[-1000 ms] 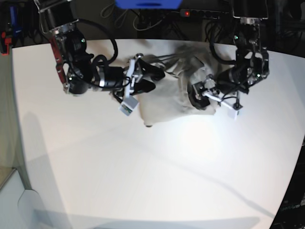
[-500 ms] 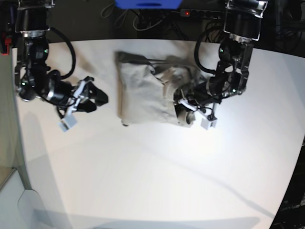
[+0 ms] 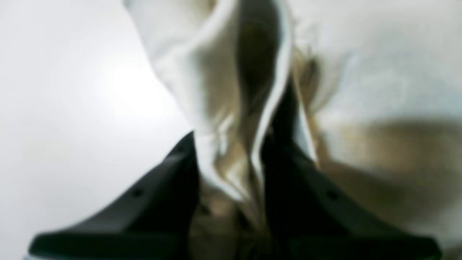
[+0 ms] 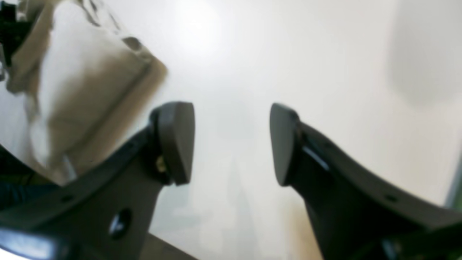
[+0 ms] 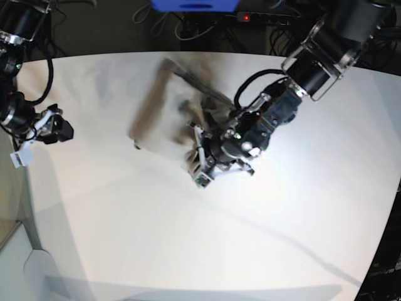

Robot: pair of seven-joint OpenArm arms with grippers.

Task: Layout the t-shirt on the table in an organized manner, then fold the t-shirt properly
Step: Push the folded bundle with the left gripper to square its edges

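Observation:
Next, I release the t-shirt's edge from my left gripper, setting it down on the bare table (image 5: 139, 178) just in front of the bunched-up fabric.
The beige-grey t-shirt (image 5: 164, 103) lies bunched and motion-blurred at the back middle of the white table (image 5: 219, 238). My left gripper (image 5: 202, 162) reaches in from the right and sits at the shirt's near edge. In the left wrist view a hanging fold of the t-shirt (image 3: 223, 90) is pinched between the black fingers (image 3: 169, 184) of the left gripper (image 3: 231, 169), which is shut on it. My right gripper (image 5: 57, 128) is far off at the table's left edge. In its own view the right gripper (image 4: 231, 142) is open over bare table (image 4: 288, 54), with the t-shirt (image 4: 83, 83) to the upper left.
Behind the table's far edge are a power strip with a red light (image 5: 245, 17), a blue object (image 5: 194, 5) and dark cables. The table's left edge runs just beyond the right arm, and its curved front edge (image 5: 188, 291) is near the bottom.
The left gripper has shut on a fold of the shirt and swung toward the table's middle, dragging the cloth. The right arm has drawn back to the left edge.

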